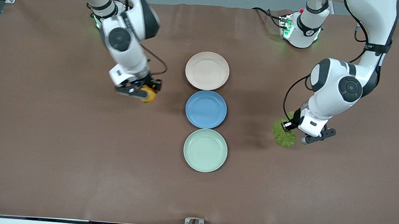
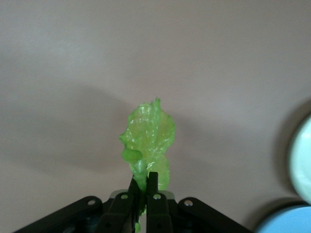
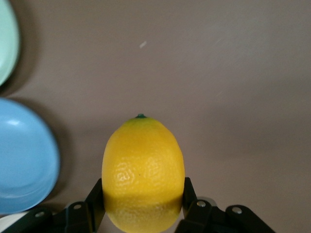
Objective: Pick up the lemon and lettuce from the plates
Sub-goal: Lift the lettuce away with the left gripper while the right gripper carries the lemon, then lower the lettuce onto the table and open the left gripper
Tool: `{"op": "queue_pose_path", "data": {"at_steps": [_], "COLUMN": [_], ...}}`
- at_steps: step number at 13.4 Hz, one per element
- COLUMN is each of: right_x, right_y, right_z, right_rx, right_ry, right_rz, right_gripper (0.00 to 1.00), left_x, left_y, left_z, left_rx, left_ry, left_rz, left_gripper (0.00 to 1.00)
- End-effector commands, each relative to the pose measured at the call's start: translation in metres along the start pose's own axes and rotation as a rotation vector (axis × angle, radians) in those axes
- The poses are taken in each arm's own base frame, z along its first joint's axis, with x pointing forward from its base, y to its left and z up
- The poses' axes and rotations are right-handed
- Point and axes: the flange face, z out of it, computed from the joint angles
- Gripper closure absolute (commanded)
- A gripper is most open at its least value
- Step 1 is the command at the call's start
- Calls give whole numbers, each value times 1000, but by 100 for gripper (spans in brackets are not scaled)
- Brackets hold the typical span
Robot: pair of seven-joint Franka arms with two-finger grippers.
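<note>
Next, I set the yellow lemon, now held over bare table, on the bare brown table well out from the blue plate (image 1: 99,116) with my right gripper.
My right gripper (image 1: 145,93) is shut on the yellow lemon (image 1: 149,94) and holds it over bare table toward the right arm's end, beside the plates; the lemon fills the right wrist view (image 3: 143,174) between the black fingers (image 3: 95,201). My left gripper (image 1: 287,131) is shut on the crinkled green lettuce (image 1: 283,133), over bare table toward the left arm's end; in the left wrist view the leaf (image 2: 148,141) stands pinched between the fingertips (image 2: 153,180). The beige-pink plate (image 1: 207,70) and the mint green plate (image 1: 205,150) are both empty.
A bright blue plate (image 1: 206,109) lies between the two task plates in a row down the table's middle. The brown table (image 1: 59,158) spreads wide on both sides. The blue plate's edge shows in the right wrist view (image 3: 24,155).
</note>
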Motion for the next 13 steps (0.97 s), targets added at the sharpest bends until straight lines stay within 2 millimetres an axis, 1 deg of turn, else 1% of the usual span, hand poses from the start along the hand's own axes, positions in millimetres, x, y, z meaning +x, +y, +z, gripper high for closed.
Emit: {"op": "queue_pose_path", "data": {"at_steps": [1, 2, 3, 5, 6, 7, 9, 11, 12, 13], "right_x": [40, 53, 67, 83, 88, 90, 89, 91, 92, 92], "right_y": [79, 102, 130, 168, 180, 185, 187, 190, 195, 199], "right_z": [7, 12, 21, 41, 54, 67, 88, 105, 114, 122], "right_rx": [5, 0, -11, -34, -47, -63, -68, -59, -50, -35], "right_ry": [9, 20, 26, 49, 58, 57, 34, 33, 32, 23], "right_rz": [-41, -57, -76, -126, -141, -144, -123, -143, -159, -165], "right_gripper": [100, 100, 100, 100, 100, 100, 100, 100, 100, 100], "left_x": [-15, -14, -14, -10, -10, -12, -13, -15, -15, -13], "left_y": [-48, -62, -71, -87, -90, -93, -101, -106, -106, -104], "left_z": [14, 23, 33, 51, 61, 72, 83, 96, 98, 95], "left_rx": [4, 9, 14, 20, 23, 28, 31, 36, 36, 34], "left_ry": [-17, -22, -28, -38, -43, -53, -49, -68, -67, -63], "left_rz": [89, 113, 140, 189, 206, 213, 225, 239, 248, 252], "left_gripper": [92, 92, 92, 90, 90, 90, 90, 88, 78, 44]}}
